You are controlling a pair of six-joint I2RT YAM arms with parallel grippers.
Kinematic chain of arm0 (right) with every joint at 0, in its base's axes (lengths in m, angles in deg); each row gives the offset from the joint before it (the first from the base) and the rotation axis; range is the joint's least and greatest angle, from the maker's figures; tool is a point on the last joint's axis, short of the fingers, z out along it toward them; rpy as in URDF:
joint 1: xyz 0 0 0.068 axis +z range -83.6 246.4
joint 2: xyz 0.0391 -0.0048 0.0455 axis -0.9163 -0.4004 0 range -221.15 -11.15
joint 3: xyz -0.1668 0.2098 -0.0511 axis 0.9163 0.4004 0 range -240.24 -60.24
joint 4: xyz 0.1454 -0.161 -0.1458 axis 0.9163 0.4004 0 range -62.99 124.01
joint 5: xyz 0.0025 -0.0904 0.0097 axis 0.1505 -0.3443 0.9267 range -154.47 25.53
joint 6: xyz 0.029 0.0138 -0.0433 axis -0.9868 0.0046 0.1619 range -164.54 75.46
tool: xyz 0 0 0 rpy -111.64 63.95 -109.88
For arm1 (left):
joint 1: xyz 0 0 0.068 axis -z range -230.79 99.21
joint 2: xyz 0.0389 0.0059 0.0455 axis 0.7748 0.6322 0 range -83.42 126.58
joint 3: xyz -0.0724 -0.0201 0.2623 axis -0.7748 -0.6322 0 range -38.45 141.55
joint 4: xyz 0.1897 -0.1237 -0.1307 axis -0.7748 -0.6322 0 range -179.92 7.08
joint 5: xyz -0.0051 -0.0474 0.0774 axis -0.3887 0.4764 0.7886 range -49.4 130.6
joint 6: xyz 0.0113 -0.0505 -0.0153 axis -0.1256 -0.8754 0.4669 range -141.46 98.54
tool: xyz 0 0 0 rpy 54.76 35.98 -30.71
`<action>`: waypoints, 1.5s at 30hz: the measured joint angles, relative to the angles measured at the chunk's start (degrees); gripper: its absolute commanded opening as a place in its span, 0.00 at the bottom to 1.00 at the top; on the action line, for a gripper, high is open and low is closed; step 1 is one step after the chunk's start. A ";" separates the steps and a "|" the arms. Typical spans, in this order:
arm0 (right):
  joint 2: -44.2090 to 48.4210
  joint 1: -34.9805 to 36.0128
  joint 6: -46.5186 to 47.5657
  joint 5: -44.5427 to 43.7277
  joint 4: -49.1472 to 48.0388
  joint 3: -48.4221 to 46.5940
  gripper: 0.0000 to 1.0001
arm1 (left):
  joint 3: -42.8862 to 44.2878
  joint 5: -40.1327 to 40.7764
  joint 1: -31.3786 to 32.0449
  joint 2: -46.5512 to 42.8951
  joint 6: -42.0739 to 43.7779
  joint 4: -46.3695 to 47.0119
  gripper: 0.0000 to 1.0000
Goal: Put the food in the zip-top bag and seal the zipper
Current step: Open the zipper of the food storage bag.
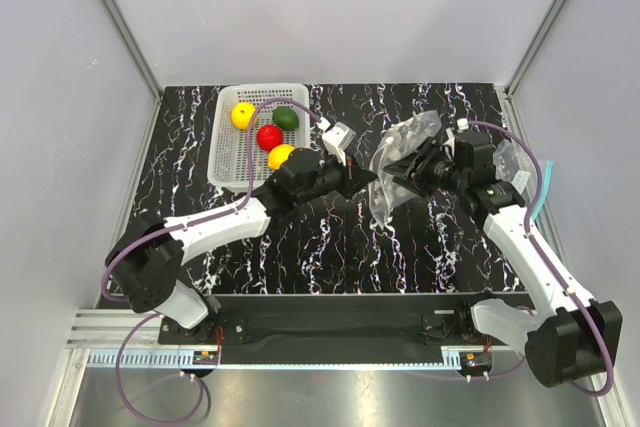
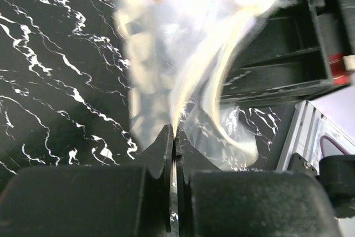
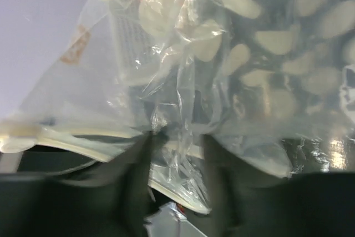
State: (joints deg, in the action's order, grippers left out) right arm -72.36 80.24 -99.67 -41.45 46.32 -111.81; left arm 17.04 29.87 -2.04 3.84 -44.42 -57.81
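Note:
The bag's film lies crumpled over its opening at my right fingers, so next I pinch one zipper edge (image 3: 190,150) and pull it open first.
The zip-top bag (image 1: 408,143), clear with white dots, hangs crumpled between my two grippers at mid table. My left gripper (image 1: 367,179) (image 2: 175,135) is shut on the bag's (image 2: 166,54) thin left edge. The right gripper (image 1: 410,175) (image 3: 176,154) stands open, with loose film of the bag (image 3: 260,81) lying between its blurred fingers. The pale zipper (image 3: 83,142) runs along the bag's lower edge in the right wrist view. The food lies in the white basket (image 1: 222,162): a yellow fruit (image 1: 243,114), a green one (image 1: 287,118), a red one (image 1: 269,136) and another yellow one (image 1: 281,155).
More clear plastic with a teal strip (image 1: 540,202) lies at the table's right edge beside the right arm. White walls and metal frame posts (image 1: 120,22) close in the black marbled table (image 1: 330,247) on three sides.

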 measured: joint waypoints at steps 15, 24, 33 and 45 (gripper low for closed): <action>5.05 0.11 27.78 3.74 7.08 -1.46 0.65 | 0.00 -4.74 -3.08 -1.07 -7.04 -9.62 0.00; 6.49 3.08 34.38 7.04 5.84 -0.37 0.63 | 0.07 -6.95 -3.28 -1.07 -9.51 -9.66 0.00; -0.48 11.23 39.23 0.09 7.63 -2.21 0.47 | 1.36 -7.58 -3.30 -1.07 -10.14 -10.73 0.00; -1.81 12.41 39.58 -21.35 18.56 -9.81 0.07 | 1.53 -8.48 -6.45 -0.87 -10.16 -12.98 0.00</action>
State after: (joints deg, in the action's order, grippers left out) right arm -74.18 92.66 -60.09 -62.80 64.88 -121.62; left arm 18.57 21.39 -8.48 2.97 -54.59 -70.80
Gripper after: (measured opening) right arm 0.061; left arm 0.013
